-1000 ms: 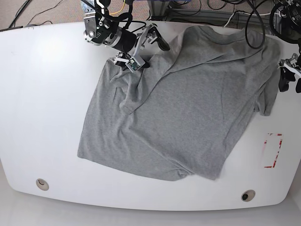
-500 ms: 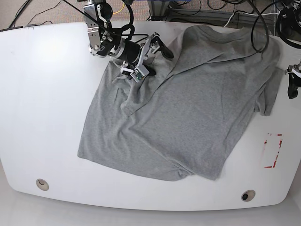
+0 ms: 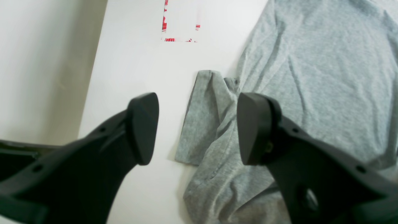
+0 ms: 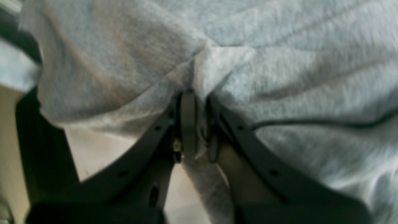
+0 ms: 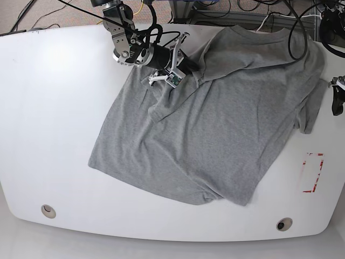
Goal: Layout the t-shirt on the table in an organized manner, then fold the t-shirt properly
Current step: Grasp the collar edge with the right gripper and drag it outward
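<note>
The robot's right gripper should release the pinched t-shirt fold just inside the shirt's hem corner (image 5: pixel 112 150) farthest from the red tape.
The grey t-shirt (image 5: pixel 215 129) lies crumpled and askew across the white table (image 5: pixel 54 135). Its collar end is at the far right and its hem toward the near left. My right gripper (image 5: pixel 190 66) is at the shirt's far left edge. In the right wrist view this gripper (image 4: pixel 194 124) is shut on a pinched fold of the t-shirt (image 4: pixel 279 77). My left gripper (image 5: pixel 337 108) hangs at the table's right edge beside a sleeve. In the left wrist view it (image 3: pixel 199 130) stands open above that sleeve (image 3: pixel 202 124), with nothing between its fingers.
A red tape rectangle (image 5: pixel 312 172) marks the table at the near right, also seen in the left wrist view (image 3: pixel 180 21). Two metal grommets (image 5: pixel 48 211) (image 5: pixel 284 224) sit near the front edge. Cables run behind the far edge. The table's right edge (image 3: pixel 93 77) drops off beside my left gripper.
My right gripper slid to the right over the shirt's far edge and closed on a fold, bunching the cloth there. My left gripper drifted slightly outward and down at the right edge.
</note>
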